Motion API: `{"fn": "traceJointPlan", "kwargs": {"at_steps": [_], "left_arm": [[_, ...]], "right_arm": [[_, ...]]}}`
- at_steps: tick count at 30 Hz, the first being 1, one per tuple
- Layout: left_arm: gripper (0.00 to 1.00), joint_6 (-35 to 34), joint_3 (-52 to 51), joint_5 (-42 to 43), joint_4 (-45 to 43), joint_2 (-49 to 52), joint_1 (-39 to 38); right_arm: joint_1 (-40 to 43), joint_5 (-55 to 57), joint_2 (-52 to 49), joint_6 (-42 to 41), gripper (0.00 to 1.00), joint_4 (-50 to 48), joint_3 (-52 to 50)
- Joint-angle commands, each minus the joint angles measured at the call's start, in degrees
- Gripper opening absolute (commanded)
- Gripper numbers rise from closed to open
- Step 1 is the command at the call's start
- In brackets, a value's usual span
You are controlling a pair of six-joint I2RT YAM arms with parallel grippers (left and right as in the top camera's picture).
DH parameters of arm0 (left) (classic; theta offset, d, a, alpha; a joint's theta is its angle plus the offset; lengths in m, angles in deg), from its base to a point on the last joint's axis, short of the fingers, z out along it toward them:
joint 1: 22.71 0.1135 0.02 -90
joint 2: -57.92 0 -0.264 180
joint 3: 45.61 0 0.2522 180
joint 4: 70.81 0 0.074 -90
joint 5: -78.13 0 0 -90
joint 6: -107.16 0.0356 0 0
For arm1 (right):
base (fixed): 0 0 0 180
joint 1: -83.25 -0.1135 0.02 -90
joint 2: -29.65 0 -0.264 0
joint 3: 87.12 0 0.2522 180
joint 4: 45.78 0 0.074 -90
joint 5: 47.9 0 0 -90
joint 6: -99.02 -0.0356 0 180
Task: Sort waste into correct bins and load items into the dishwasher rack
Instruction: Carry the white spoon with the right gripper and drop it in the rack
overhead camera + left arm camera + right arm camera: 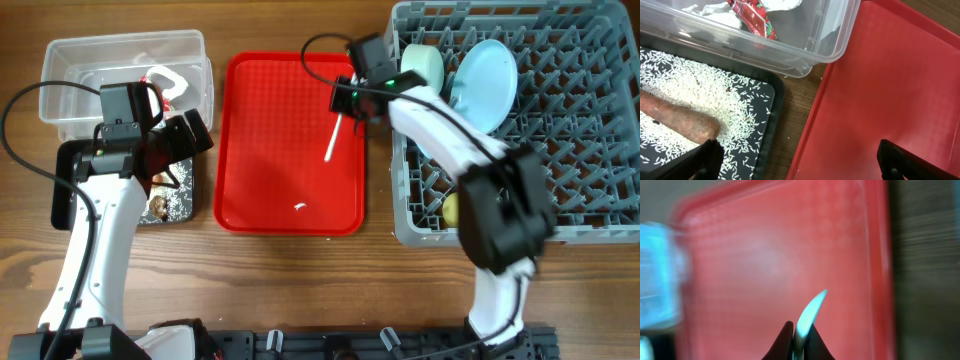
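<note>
The white spoon will go down in the grey rack point(473, 176) between the pale blue plate and the yellow cup, placed by my right gripper.
My right gripper point(348, 100) is shut on the white spoon point(334, 137) and holds it over the red tray's right side. The right wrist view is blurred and shows the spoon point(810, 309) pinched between the fingertips point(799, 341). My left gripper point(185, 135) is open and empty over the gap between the black tray point(68, 190) and the red tray; the left wrist view shows its jaws point(807, 162) wide apart. The black tray point(776, 100) holds rice point(700, 82) and the carrot-like stick point(682, 119). The clear tub point(125, 55) holds the red-and-white wrapper point(754, 19).
The grey rack point(590, 150) on the right holds the pale blue plate point(487, 80), a pale green bowl point(422, 65) and the yellow cup point(452, 208). The red tray point(280, 150) lies in the middle with a small white scrap point(300, 207) on it.
</note>
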Motion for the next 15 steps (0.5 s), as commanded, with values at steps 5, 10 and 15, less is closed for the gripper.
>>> {"fn": "traceJointPlan", "kwargs": {"at_steps": [5,10,15], "left_arm": [[1.00,0.68,0.48,-0.31,-0.15,-0.26,0.22],[1.00,0.68,0.48,-0.31,-0.15,-0.26,0.20],[1.00,0.68,0.48,-0.31,-0.15,-0.26,0.20]], "right_arm": [[11.76,5.66,22.88,-6.78,0.04,13.92,2.05],[20.98,16.26,26.40,-14.78,0.04,28.04,2.03],[28.00,19.96,26.12,-17.38,0.04,30.38,-4.46]]}}
